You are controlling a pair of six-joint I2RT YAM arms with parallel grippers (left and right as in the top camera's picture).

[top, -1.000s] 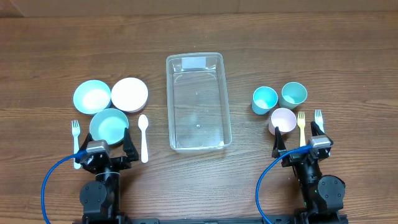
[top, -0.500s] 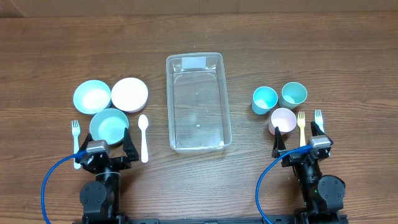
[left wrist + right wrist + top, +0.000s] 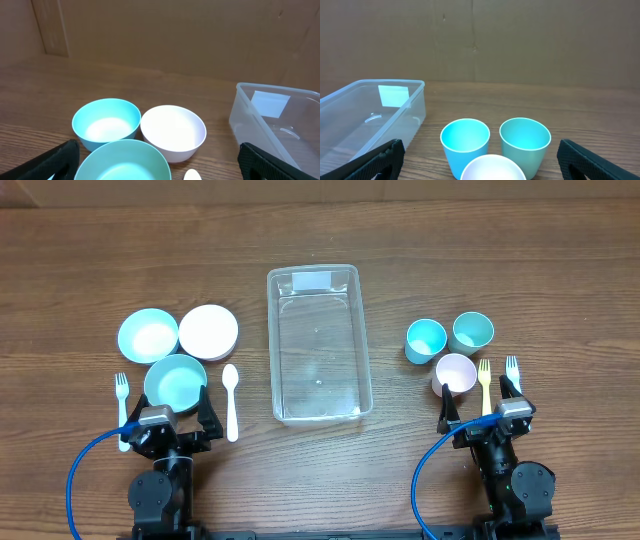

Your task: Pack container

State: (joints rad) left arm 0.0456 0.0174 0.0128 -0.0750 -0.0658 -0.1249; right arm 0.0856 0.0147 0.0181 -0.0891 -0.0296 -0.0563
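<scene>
Next, my right gripper grips the pale pink cup's rim [image 3: 475,374] [image 3: 524,175] on the side next to the yellow fork.
The clear container [image 3: 318,345] lies empty in the table's middle, its whitish label at the far end; it also shows in the left wrist view [image 3: 280,127] and the right wrist view [image 3: 365,120]. My left gripper [image 3: 172,412] is open and empty, just behind a teal bowl [image 3: 175,381]. A blue bowl [image 3: 148,334] and a white bowl [image 3: 208,331] sit beyond it. My right gripper [image 3: 480,402] is open and empty behind a pale pink cup [image 3: 455,373]. A blue cup [image 3: 425,340] and a teal cup [image 3: 472,332] stand beyond.
A white spoon [image 3: 231,400] lies right of the teal bowl. A pale fork [image 3: 122,408] lies by the left gripper. A yellow fork [image 3: 485,383] and a light blue fork [image 3: 513,372] lie right of the pink cup. A cardboard wall [image 3: 175,35] backs the table.
</scene>
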